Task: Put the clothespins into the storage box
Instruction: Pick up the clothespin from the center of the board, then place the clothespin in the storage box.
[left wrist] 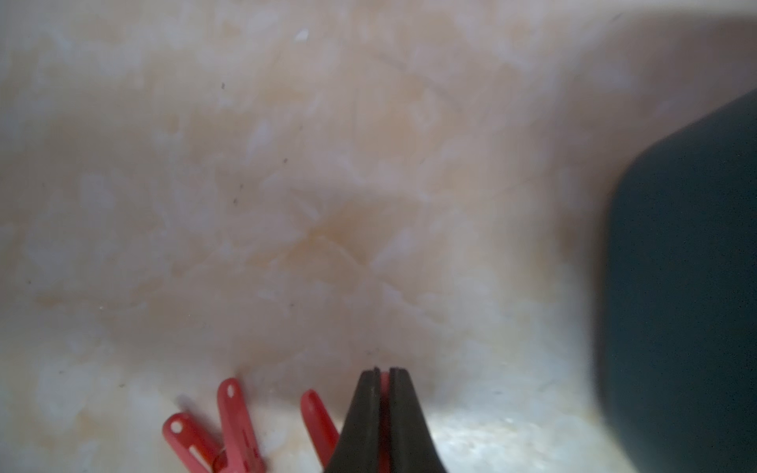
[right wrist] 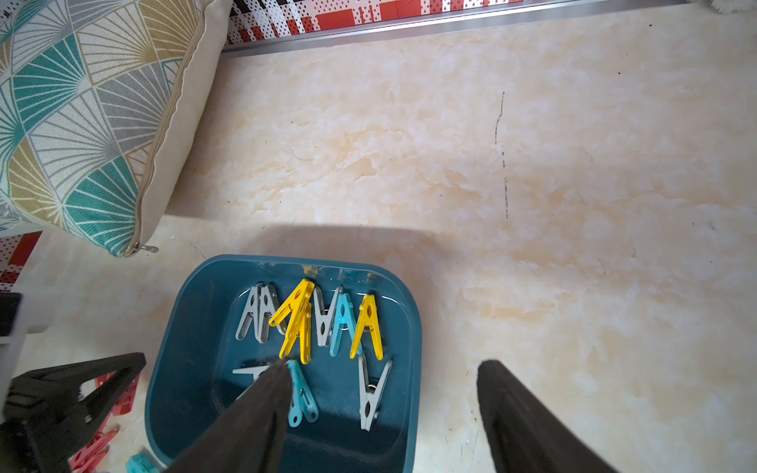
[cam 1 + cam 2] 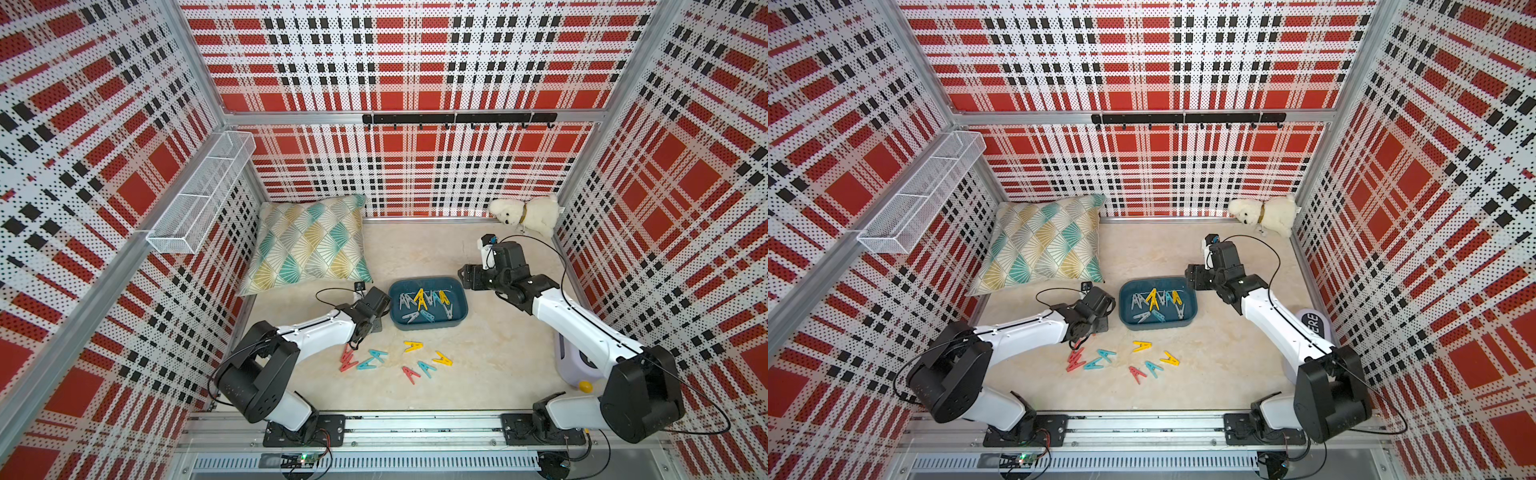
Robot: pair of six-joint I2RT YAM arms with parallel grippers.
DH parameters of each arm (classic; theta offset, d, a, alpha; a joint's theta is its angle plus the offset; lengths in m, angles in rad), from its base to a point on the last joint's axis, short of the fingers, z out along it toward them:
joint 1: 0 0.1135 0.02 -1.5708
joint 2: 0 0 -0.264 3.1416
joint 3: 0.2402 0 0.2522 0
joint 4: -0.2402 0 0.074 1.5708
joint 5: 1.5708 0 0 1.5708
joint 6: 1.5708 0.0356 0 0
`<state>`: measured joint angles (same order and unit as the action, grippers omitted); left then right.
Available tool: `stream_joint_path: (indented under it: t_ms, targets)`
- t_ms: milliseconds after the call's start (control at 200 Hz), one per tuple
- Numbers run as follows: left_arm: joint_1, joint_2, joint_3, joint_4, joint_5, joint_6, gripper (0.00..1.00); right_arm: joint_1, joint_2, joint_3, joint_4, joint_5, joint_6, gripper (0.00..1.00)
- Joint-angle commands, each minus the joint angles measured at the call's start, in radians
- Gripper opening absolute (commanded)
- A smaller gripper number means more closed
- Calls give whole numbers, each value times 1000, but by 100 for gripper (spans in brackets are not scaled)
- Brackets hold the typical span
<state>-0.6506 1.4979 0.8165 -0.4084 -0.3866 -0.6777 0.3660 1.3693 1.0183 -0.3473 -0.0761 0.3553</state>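
I will use my left gripper to set the red clothespin down in the storage box [image 3: 407,309] between the grey clothespins near the pillow.
Several clothespins in grey, yellow and teal lie in the dark teal storage box [image 3: 457,291] [image 2: 196,368]. More clothespins lie loose on the marble floor in front of it: red ones [image 3: 347,359], teal [image 3: 372,359] and yellow [image 3: 412,346]. My left gripper [image 3: 352,343] [image 1: 381,370] points down at the red cluster. Its jaws are shut on a red clothespin [image 1: 384,381], with other red ones [image 1: 237,422] beside it. My right gripper [image 3: 464,277] [image 2: 385,364] hovers open over the box's right end with nothing between its fingers.
A patterned pillow [image 3: 309,245] leans in the back left corner. A white plush dog [image 3: 525,216] sits at the back right. A white wire basket [image 3: 199,195] hangs on the left wall. A white and purple object [image 3: 575,361] lies under my right arm.
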Motion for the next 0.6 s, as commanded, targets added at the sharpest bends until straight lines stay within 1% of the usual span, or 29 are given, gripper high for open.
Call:
stream_joint_path:
  t_ms: [0, 65, 150, 321, 451, 591]
  targets:
    - [-60, -72, 149, -10, -42, 27, 0, 7, -16, 5, -4, 18, -15, 78]
    - [-99, -62, 236, -15, -64, 42, 0, 7, -18, 5, -10, 25, -15, 79]
    - [-145, -16, 339, -14, -89, 59, 0, 7, -25, 0, -11, 32, -14, 78]
    - [-190, 172, 486, 14, -46, 93, 0, 7, -27, 0, -20, 38, -11, 79]
    - [-199, 286, 525, 31, -36, 86, 0, 7, -28, 2, -26, 39, -11, 79]
    - [-184, 346, 510, 37, -44, 69, 0, 7, -26, 3, -26, 30, -10, 79]
